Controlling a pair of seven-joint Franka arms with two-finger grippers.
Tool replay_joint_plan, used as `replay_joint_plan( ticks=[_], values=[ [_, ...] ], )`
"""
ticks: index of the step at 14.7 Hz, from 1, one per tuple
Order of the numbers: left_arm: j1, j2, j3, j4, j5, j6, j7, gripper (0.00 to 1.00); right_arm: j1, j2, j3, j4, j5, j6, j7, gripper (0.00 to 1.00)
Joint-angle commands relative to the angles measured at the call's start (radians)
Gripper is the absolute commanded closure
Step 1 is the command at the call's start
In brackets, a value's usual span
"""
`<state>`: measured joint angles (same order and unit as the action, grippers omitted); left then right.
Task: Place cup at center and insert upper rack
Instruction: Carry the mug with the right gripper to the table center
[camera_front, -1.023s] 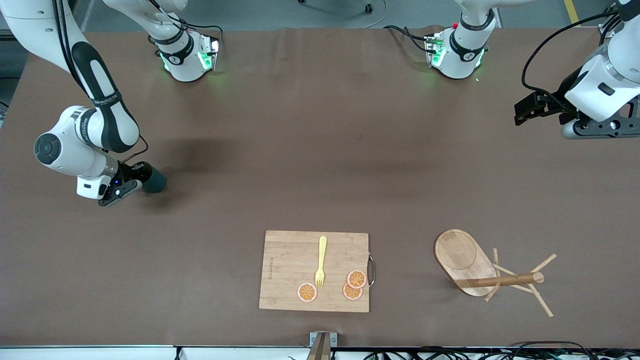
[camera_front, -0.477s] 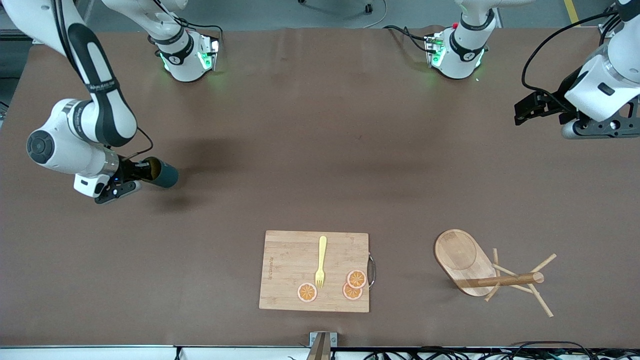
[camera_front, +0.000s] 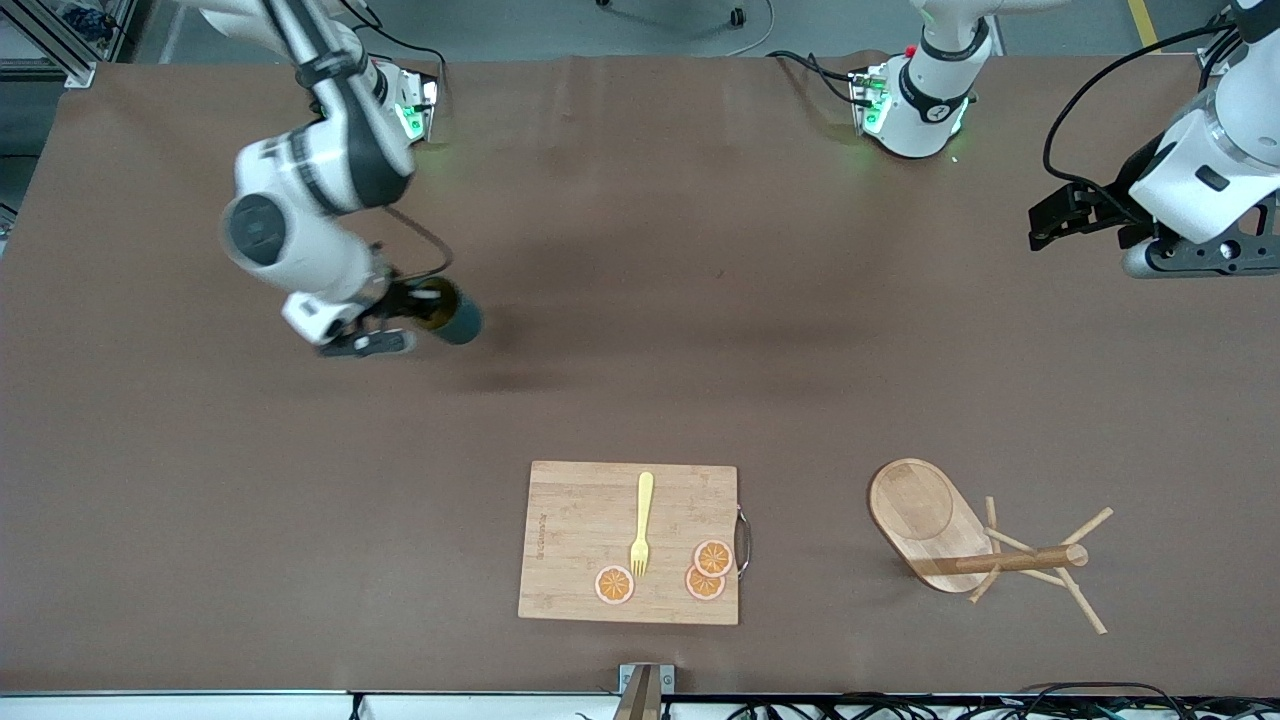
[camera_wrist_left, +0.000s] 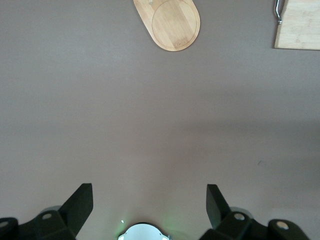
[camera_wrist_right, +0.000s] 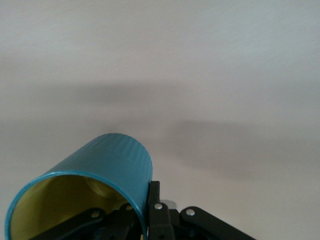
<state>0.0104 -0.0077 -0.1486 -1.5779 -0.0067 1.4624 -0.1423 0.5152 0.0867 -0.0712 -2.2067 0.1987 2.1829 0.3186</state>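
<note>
I need to let go of the cup with my right gripper on the bare table (camera_front: 649, 324) between both arms, in line with the yellow fork but closer to my bases.
My right gripper (camera_front: 408, 318) is shut on the rim of the dark teal ribbed cup (camera_front: 452, 314) and holds it tilted on its side above the bare table, toward the right arm's end. In the right wrist view the cup (camera_wrist_right: 107, 170) shows its mustard-yellow inside, with one finger (camera_wrist_right: 154, 202) on the outer wall. The upper rack (camera_front: 960, 535), a light wooden mug tree, stands upright near the front camera toward the left arm's end; its oval base shows in the left wrist view (camera_wrist_left: 170, 22). My left gripper (camera_front: 1045, 225) is open and empty, waiting high over the left arm's end of the table.
A rectangular wooden cutting board (camera_front: 560, 540) lies near the front edge with a yellow fork (camera_front: 641, 523) and three orange slices (camera_front: 706, 570) on it. Its corner and metal handle show in the left wrist view (camera_wrist_left: 300, 25). Brown table surface (camera_front: 640, 330) lies between.
My right arm has lifted the cup and carried it from the right arm's end toward the table's middle, tilting it so the mouth shows. The left arm has not moved.
</note>
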Motion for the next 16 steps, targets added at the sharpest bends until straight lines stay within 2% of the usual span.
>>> replay_joint_plan(
  ticks=[1, 3, 7, 10, 14, 15, 16],
  values=[
    [0.007, -0.011, -0.002, -0.005, -0.016, -0.004, -0.008, 0.00, 0.124, -0.010, -0.018, 0.004, 0.018, 0.047, 0.178, 1.00],
    [0.007, -0.005, -0.002, -0.005, -0.016, 0.006, -0.008, 0.00, 0.218, 0.025, -0.018, 0.008, 0.018, 0.115, 0.264, 0.99],
    [0.007, 0.003, -0.002, -0.014, -0.016, 0.035, -0.010, 0.00, 0.371, 0.195, -0.019, 0.096, 0.015, 0.257, 0.476, 0.99],
    [0.005, 0.003, -0.002, -0.036, -0.016, 0.059, -0.011, 0.00, 0.411, 0.307, -0.019, 0.188, 0.013, 0.285, 0.487, 0.99],
    [0.005, 0.005, -0.003, -0.063, -0.016, 0.096, -0.020, 0.00, 0.437, 0.401, -0.021, 0.266, 0.011, 0.290, 0.488, 0.94],
    [0.005, 0.005, -0.003, -0.073, -0.018, 0.110, -0.020, 0.00, 0.437, 0.418, -0.021, 0.281, 0.008, 0.290, 0.487, 0.82],
    [0.003, 0.005, -0.005, -0.080, -0.018, 0.116, -0.025, 0.00, 0.439, 0.424, -0.022, 0.288, 0.005, 0.290, 0.487, 0.65]
  ],
)
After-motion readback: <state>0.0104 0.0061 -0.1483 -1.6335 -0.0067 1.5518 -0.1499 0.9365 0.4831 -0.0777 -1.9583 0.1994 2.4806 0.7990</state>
